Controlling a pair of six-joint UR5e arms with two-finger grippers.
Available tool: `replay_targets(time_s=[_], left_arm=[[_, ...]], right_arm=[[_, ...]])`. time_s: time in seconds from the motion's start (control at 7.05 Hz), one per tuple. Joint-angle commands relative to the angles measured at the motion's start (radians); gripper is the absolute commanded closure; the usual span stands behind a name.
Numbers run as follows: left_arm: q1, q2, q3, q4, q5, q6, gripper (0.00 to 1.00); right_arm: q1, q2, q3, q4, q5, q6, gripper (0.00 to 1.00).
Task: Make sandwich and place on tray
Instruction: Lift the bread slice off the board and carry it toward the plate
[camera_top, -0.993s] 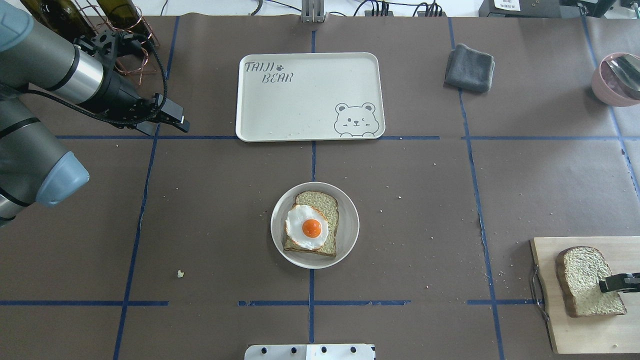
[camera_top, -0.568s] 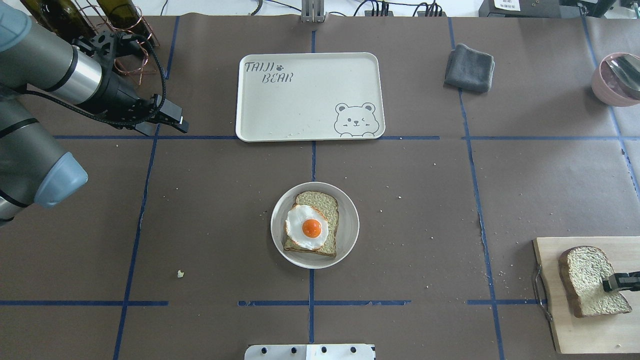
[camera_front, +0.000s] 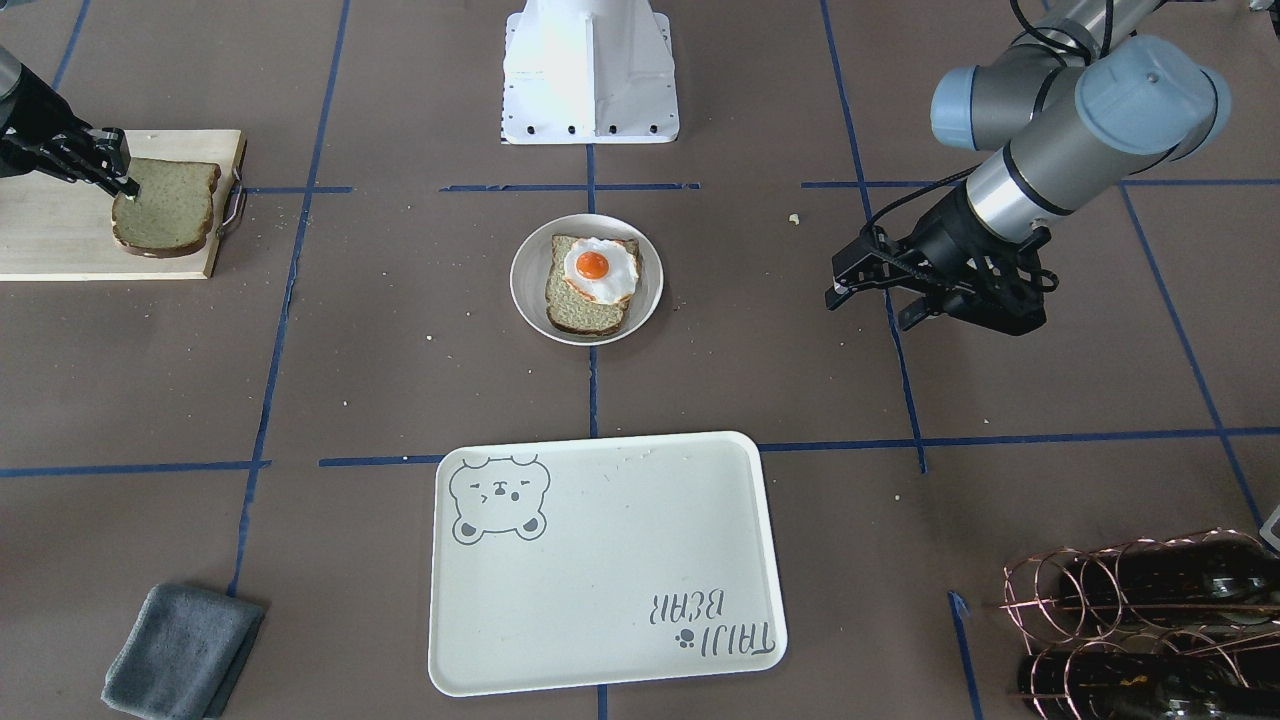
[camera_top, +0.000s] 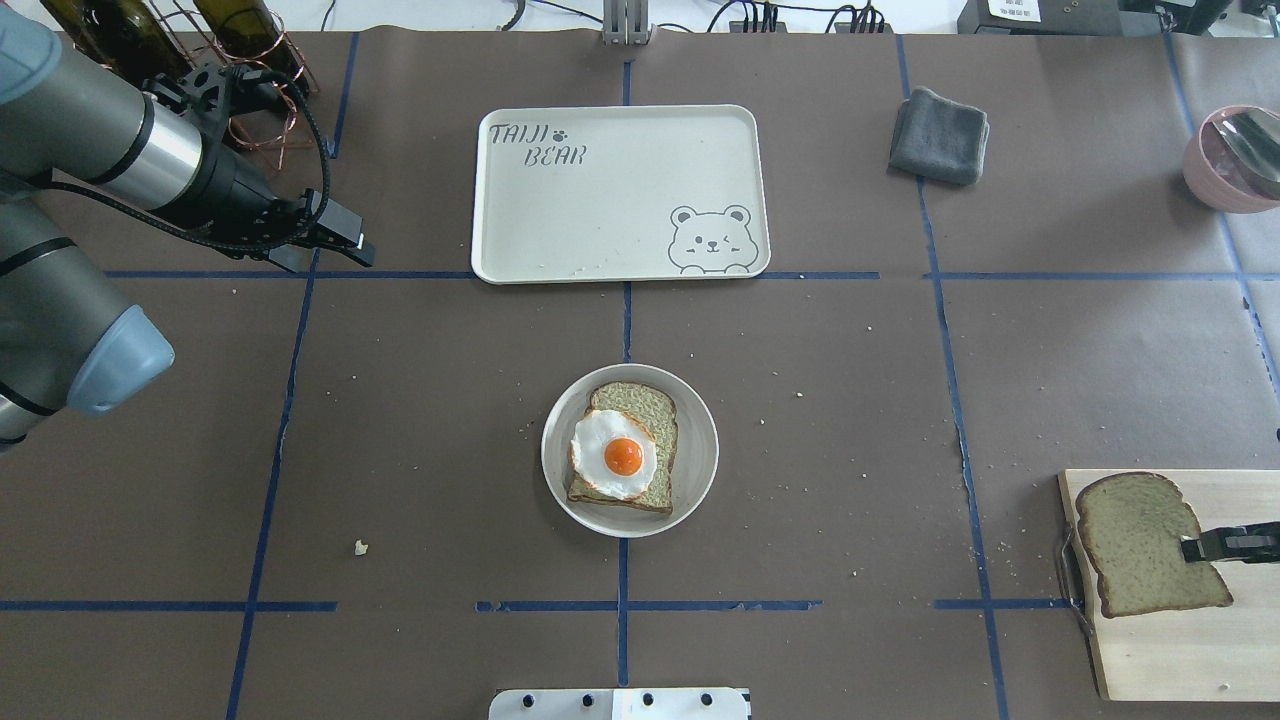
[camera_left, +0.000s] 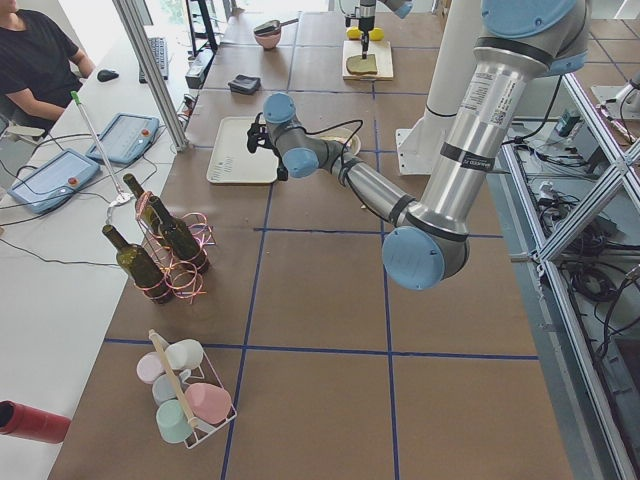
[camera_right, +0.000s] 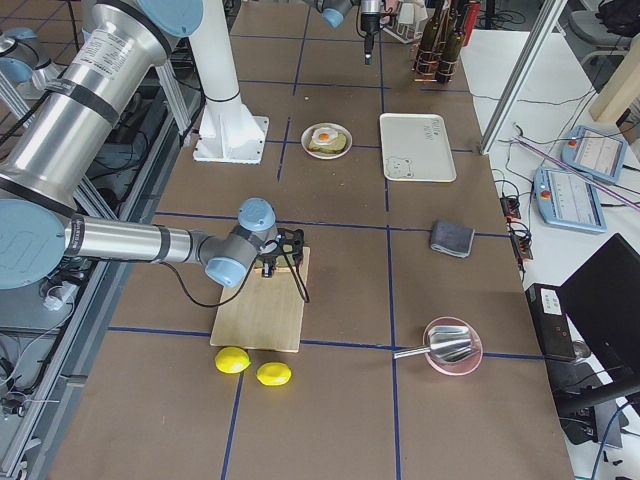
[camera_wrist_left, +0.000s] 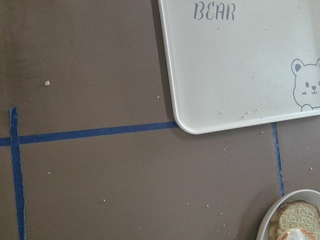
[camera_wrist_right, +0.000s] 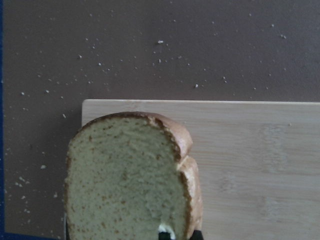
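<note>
My right gripper's second bread slice will go on top of the fried egg (camera_front: 595, 278) on the round white plate.
One bread slice (camera_top: 650, 405) lies on a round white plate (camera_top: 690, 480) at the table's middle, with the fried egg (camera_top: 620, 455) on top; they also show in the front view (camera_front: 598, 268). My right gripper (camera_top: 1195, 547) is shut on the edge of the second bread slice (camera_top: 1135, 545) and holds it tilted, just above the wooden cutting board (camera_top: 1180, 650). The right wrist view shows this slice (camera_wrist_right: 125, 180) over the board (camera_wrist_right: 260, 160). The cream bear tray (camera_top: 620, 190) lies bare at the far middle. My left gripper (camera_top: 355, 245) is open and empty, left of the tray.
A folded grey cloth (camera_top: 940, 135) lies to the right of the tray. A pink bowl with a spoon (camera_top: 1230, 160) is at the far right edge. Wine bottles in a copper rack (camera_top: 230, 40) stand at the far left. Two lemons (camera_right: 232, 360) lie beside the board.
The right gripper has raised the second slice off the board and tilted it, shifting it slightly left. The left arm has barely moved.
</note>
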Motion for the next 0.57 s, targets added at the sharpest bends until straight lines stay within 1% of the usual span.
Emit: replay_targets(time_s=[0.0, 0.14, 0.28, 0.43], left_arm=[[0.000, 0.000, 0.000, 0.000, 0.000, -0.001, 0.00], [0.001, -0.001, 0.000, 0.000, 0.018, -0.004, 0.00], [0.003, -0.001, 0.002, 0.000, 0.020, -0.007, 0.00], [0.003, -0.003, 0.000, 0.000, 0.021, -0.019, 0.00]], right_arm=[[0.100, 0.066, 0.067, -0.001, 0.064, 0.002, 1.00], [0.131, 0.145, 0.064, -0.007, 0.124, 0.035, 1.00], [0.129, 0.268, 0.060, -0.018, 0.141, 0.158, 1.00], [0.120, 0.399, 0.046, -0.059, 0.141, 0.252, 1.00]])
